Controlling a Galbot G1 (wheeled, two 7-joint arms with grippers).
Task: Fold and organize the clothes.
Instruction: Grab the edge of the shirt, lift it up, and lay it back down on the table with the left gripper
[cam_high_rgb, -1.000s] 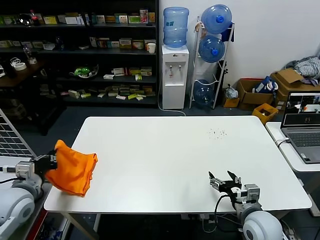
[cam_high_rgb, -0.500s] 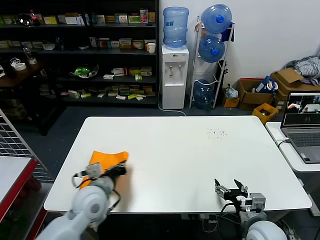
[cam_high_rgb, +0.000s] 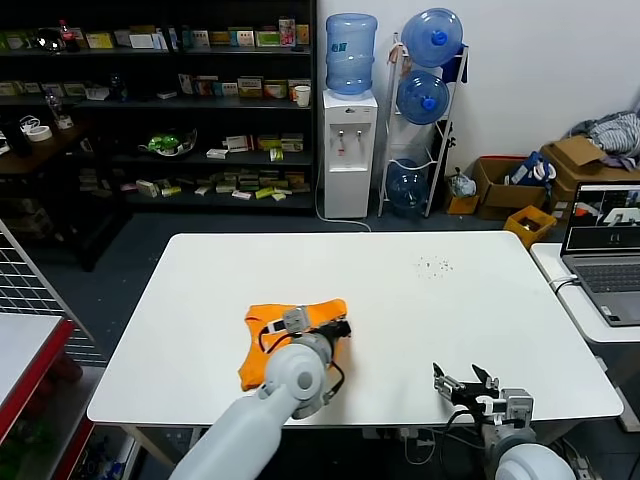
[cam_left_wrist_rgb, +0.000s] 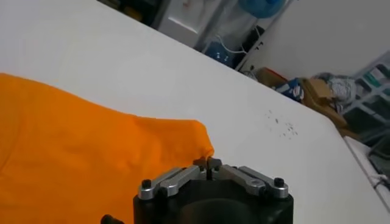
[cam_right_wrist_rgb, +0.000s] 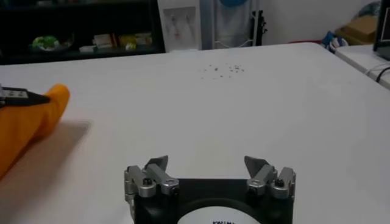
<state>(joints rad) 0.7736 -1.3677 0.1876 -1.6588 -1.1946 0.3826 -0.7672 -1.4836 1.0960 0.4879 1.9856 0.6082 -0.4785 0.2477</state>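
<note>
The robot's left gripper will release the orange T-shirt on the table's front half, in line with the water dispenser (cam_high_rgb: 349, 342). The shirt is now spread out to the left of the gripper, with its held corner just above the tabletop.
The bright orange T-shirt (cam_high_rgb: 268, 345) hangs bunched over the white table (cam_high_rgb: 400, 300), front of centre. My left gripper (cam_high_rgb: 338, 328) is shut on a corner of it and holds it a little above the tabletop. In the left wrist view the shut fingertips (cam_left_wrist_rgb: 208, 162) pinch the shirt's edge, and the shirt (cam_left_wrist_rgb: 79, 158) spreads behind them. No lettering shows. My right gripper (cam_high_rgb: 464, 383) is open and empty at the front right edge. The right wrist view shows its spread jaws (cam_right_wrist_rgb: 210, 165), the shirt (cam_right_wrist_rgb: 24, 125) and the left gripper (cam_right_wrist_rgb: 24, 96) farther off.
Small dark specks (cam_high_rgb: 435, 265) lie at the table's far right. A laptop (cam_high_rgb: 608, 250) sits on a side table to the right. A wire rack (cam_high_rgb: 20, 285) stands at the left. Shelves and a water dispenser (cam_high_rgb: 350, 150) are behind the table.
My left arm has swung right, carrying the orange shirt from the table's left edge to the front middle. The right gripper has shifted slightly and stays open.
</note>
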